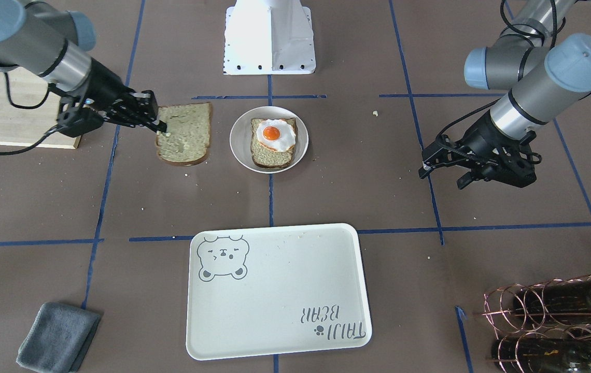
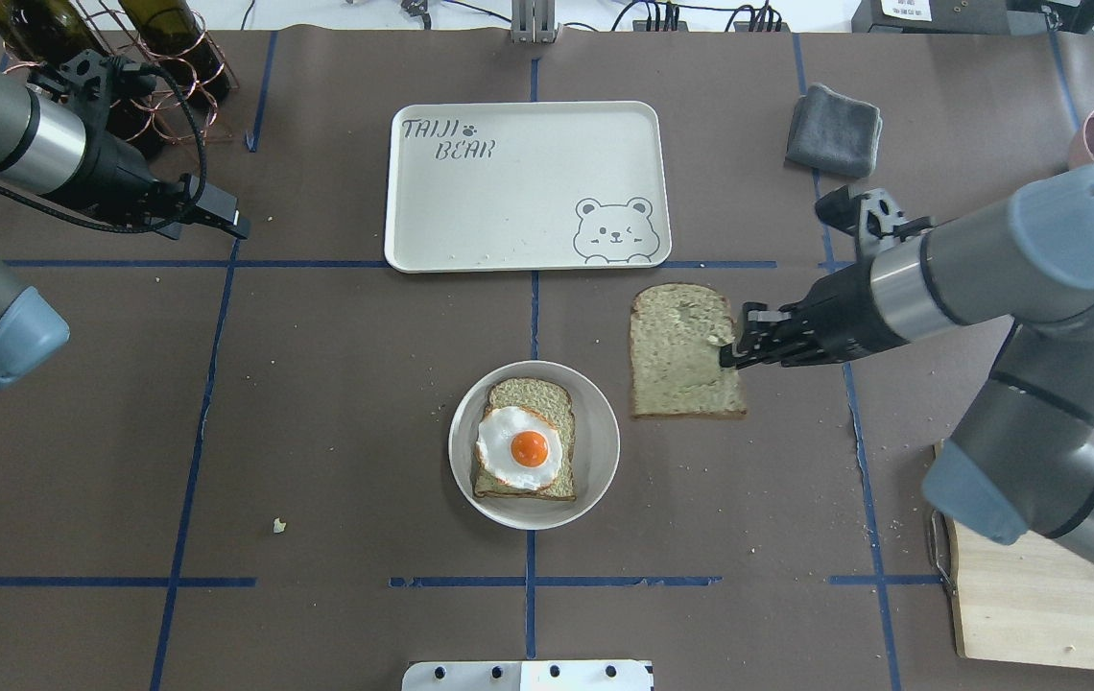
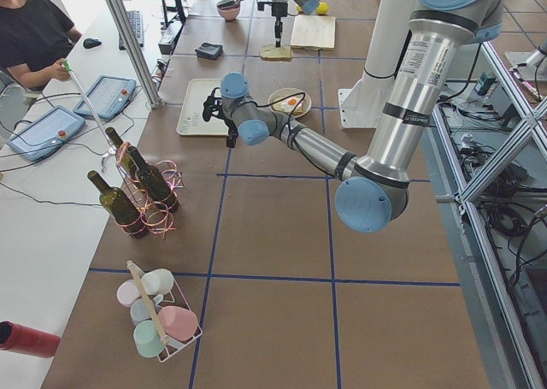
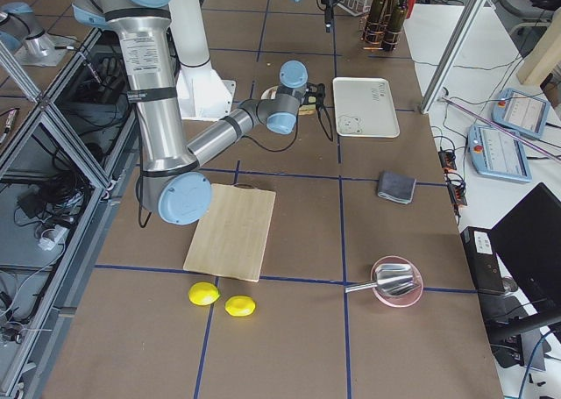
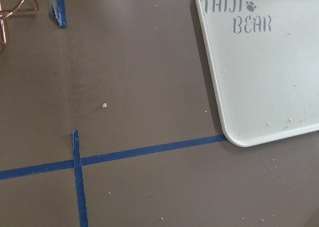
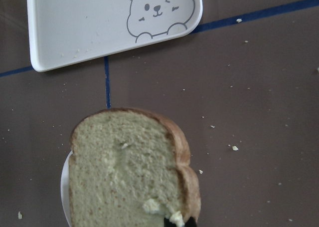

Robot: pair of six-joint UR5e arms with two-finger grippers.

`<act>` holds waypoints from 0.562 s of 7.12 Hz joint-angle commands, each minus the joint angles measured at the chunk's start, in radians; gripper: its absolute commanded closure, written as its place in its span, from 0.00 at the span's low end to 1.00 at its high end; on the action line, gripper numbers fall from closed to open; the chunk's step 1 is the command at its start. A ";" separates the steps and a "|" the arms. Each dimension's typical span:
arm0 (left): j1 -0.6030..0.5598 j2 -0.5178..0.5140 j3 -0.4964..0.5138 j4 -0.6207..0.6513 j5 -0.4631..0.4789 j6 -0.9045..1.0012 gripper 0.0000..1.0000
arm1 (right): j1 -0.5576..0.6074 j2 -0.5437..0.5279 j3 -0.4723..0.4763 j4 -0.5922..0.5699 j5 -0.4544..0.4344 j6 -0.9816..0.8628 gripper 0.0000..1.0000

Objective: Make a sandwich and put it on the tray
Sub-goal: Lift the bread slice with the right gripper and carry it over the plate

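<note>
The second bread slice, now held flat just above the table, will be released by my right gripper on top of the fried egg [image 1: 275, 140] on the plate.
One bread slice [image 2: 523, 437] lies on a small round cream plate [image 2: 595, 422] with a fried egg [image 2: 520, 447] on top. My right gripper [image 2: 727, 353] is shut on the right edge of a second bread slice [image 2: 681, 350] and holds it flat well above the table, right of the plate. The wrist view shows that slice [image 6: 127, 169] pinched at its lower edge. The cream bear tray [image 2: 509, 187] lies beyond, with nothing on it. My left gripper [image 2: 225, 219] hovers open and empty left of the tray.
A grey cloth [image 2: 833, 130] lies right of the tray. Wine bottles in a copper rack [image 2: 139, 43] stand at the far left. A wooden cutting board [image 2: 1036, 605] lies at the near right. The robot's white base [image 1: 268, 36] stands at the table's near edge.
</note>
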 commanded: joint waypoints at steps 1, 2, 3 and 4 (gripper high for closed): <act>0.003 0.000 0.000 0.000 0.000 -0.005 0.00 | -0.169 0.161 -0.015 -0.160 -0.166 0.037 1.00; 0.005 0.000 0.002 0.000 0.000 -0.004 0.00 | -0.211 0.211 -0.065 -0.173 -0.211 0.035 1.00; 0.005 0.000 0.002 0.000 0.000 -0.004 0.00 | -0.232 0.254 -0.122 -0.163 -0.256 0.035 1.00; 0.005 0.000 0.003 0.000 0.000 -0.004 0.00 | -0.234 0.266 -0.145 -0.163 -0.259 0.034 1.00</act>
